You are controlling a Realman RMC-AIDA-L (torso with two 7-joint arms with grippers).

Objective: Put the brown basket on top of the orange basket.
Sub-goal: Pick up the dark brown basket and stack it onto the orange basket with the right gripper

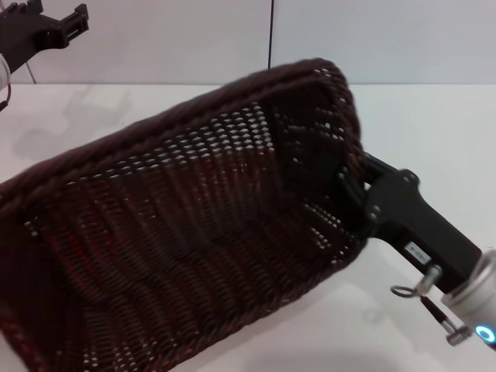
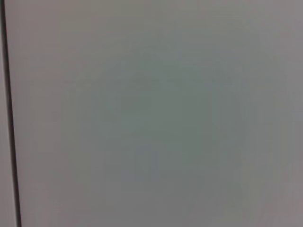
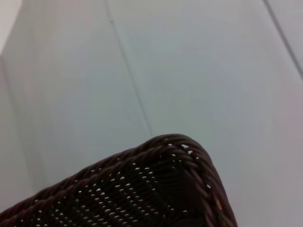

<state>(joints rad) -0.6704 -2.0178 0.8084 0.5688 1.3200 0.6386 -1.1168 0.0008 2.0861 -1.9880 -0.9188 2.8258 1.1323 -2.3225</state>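
The robot's right gripper should release the brown basket on top of the orange basket hidden point(image 1: 167, 242) under it on the white table.
The brown basket point(image 1: 178, 232) fills most of the head view, lifted off the table and tilted with its open side toward the camera. My right gripper point(image 1: 353, 198) is shut on the basket's right end wall, its black body running down to the lower right. The right wrist view shows the basket's braided rim and a corner point(image 3: 180, 156) against the wall. The orange basket is hidden or out of view. My left gripper point(image 1: 74, 22) is raised at the far upper left, away from the basket.
The white table point(image 1: 434, 132) extends behind and right of the basket. A pale wall with a dark vertical seam point(image 1: 271, 35) stands at the back. The left wrist view shows only a blank wall with a dark seam point(image 2: 9, 118).
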